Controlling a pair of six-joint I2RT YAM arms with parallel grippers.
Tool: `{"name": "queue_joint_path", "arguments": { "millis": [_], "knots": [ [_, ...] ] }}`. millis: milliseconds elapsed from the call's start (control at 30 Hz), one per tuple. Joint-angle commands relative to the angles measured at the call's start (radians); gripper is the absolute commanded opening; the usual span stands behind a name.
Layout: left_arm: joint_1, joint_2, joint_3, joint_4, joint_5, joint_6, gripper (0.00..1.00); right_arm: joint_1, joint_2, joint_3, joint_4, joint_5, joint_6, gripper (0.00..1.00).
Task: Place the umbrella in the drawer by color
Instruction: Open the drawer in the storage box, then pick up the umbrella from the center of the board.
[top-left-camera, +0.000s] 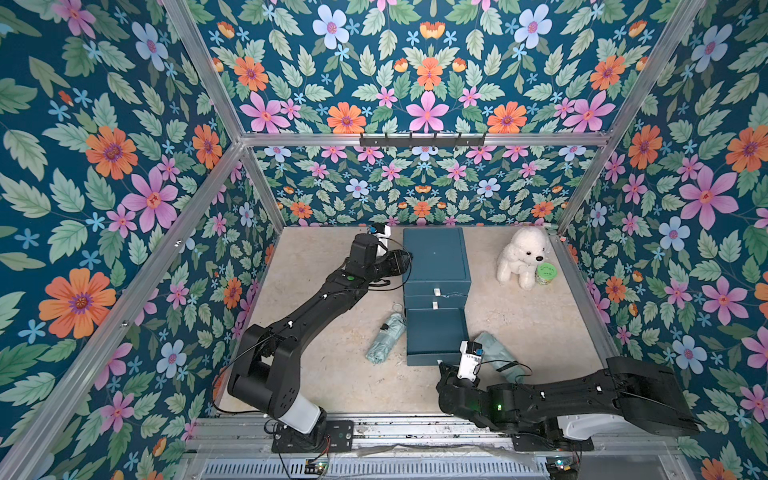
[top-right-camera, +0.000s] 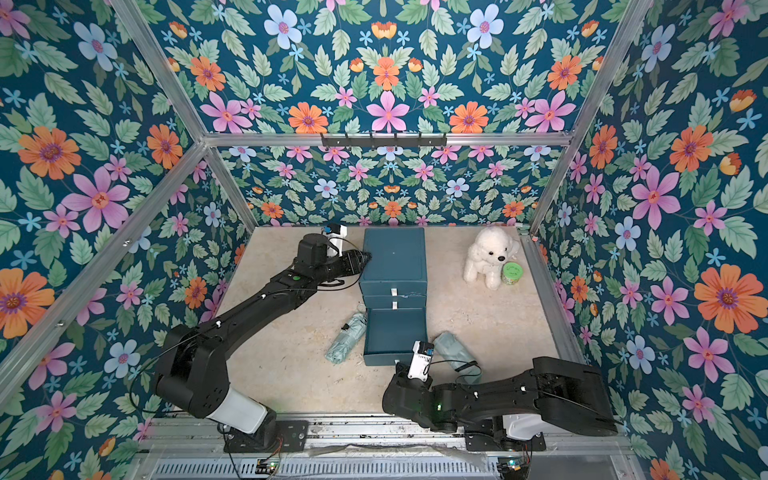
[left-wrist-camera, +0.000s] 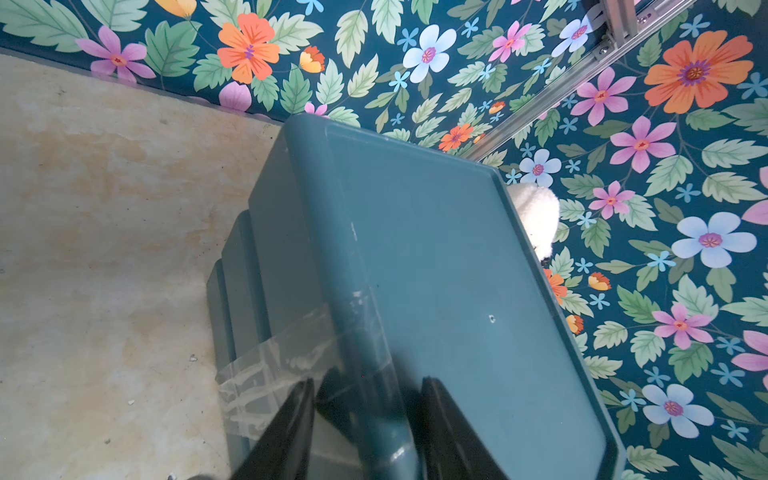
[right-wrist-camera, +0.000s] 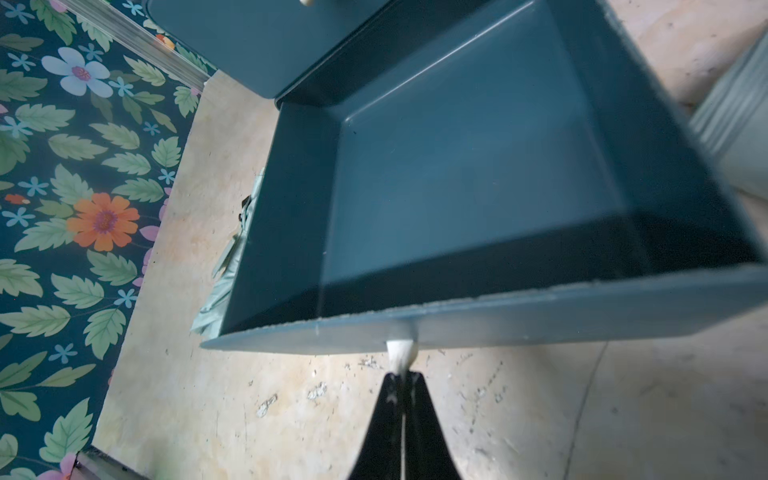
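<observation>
I will release the drawer's white knob with my right gripper over the bare floor (top-left-camera: 440, 385) just in front of the open drawer.
A dark teal drawer cabinet (top-left-camera: 436, 257) stands mid-floor with its lowest drawer (top-left-camera: 424, 358) pulled out and empty. My right gripper (right-wrist-camera: 401, 376) is shut on that drawer's white knob (right-wrist-camera: 400, 353). My left gripper (left-wrist-camera: 368, 386) is open, and its jaws straddle the cabinet's (left-wrist-camera: 436, 270) upper left edge near the back. One folded pale green umbrella (top-left-camera: 386, 338) lies on the floor left of the open drawer. Another umbrella (top-left-camera: 496, 355) lies to its right, partly hidden behind my right wrist. Both umbrellas show at the drawer's sides in the right wrist view, one (right-wrist-camera: 224, 282) and the other (right-wrist-camera: 731, 137).
A white plush dog (top-left-camera: 523, 257) and a green tin (top-left-camera: 545, 273) sit at the back right. Two upper drawers are shut, with white knobs (top-left-camera: 436, 291) on their fronts. A black hook rail (top-left-camera: 422, 141) hangs on the back wall. Floral walls enclose the floor.
</observation>
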Motion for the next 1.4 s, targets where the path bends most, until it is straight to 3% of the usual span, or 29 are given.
{"name": "queue_joint_path", "arguments": {
  "millis": [0,200,600,733,767,833,867,1000,1067,1200,1333,1367],
  "knots": [
    [-0.001,0.019,-0.024,-0.349,0.012,0.025,0.46,0.019,0.020,0.004,-0.031,0.025,0.053,0.00],
    [-0.001,0.016,-0.025,-0.349,0.019,0.030,0.48,0.079,0.051,0.070,-0.132,0.048,0.102,0.00],
    [-0.001,0.011,-0.027,-0.337,0.034,0.031,0.50,0.085,0.067,0.066,-0.146,-0.052,0.135,0.00],
    [0.000,0.008,-0.027,-0.335,0.037,0.030,0.50,0.101,0.091,0.114,-0.228,-0.046,0.155,0.00],
    [-0.001,0.007,-0.027,-0.335,0.037,0.029,0.51,0.101,0.093,0.120,-0.243,-0.048,0.160,0.05],
    [-0.001,0.005,-0.027,-0.335,0.037,0.032,0.51,0.103,0.088,0.131,-0.287,-0.055,0.171,0.34],
    [-0.001,0.005,-0.026,-0.337,0.039,0.033,0.51,0.107,0.079,0.148,-0.336,-0.052,0.178,0.41],
    [-0.001,-0.022,-0.027,-0.334,0.040,0.038,0.52,0.131,-0.018,0.246,-0.671,0.016,0.226,0.56],
    [-0.001,-0.041,-0.020,-0.323,0.039,0.033,0.53,0.117,-0.079,0.298,-0.856,0.036,0.242,0.73],
    [-0.002,-0.075,-0.003,-0.303,0.036,0.016,0.55,-0.023,-0.210,0.357,-1.094,-0.006,0.162,0.82],
    [-0.002,-0.100,0.009,-0.291,0.026,0.006,0.57,-0.252,-0.357,0.304,-1.056,-0.112,-0.029,0.88],
    [-0.002,-0.105,0.011,-0.294,0.018,0.006,0.57,-0.315,-0.394,0.268,-1.014,-0.149,-0.086,0.96]
  ]
}}
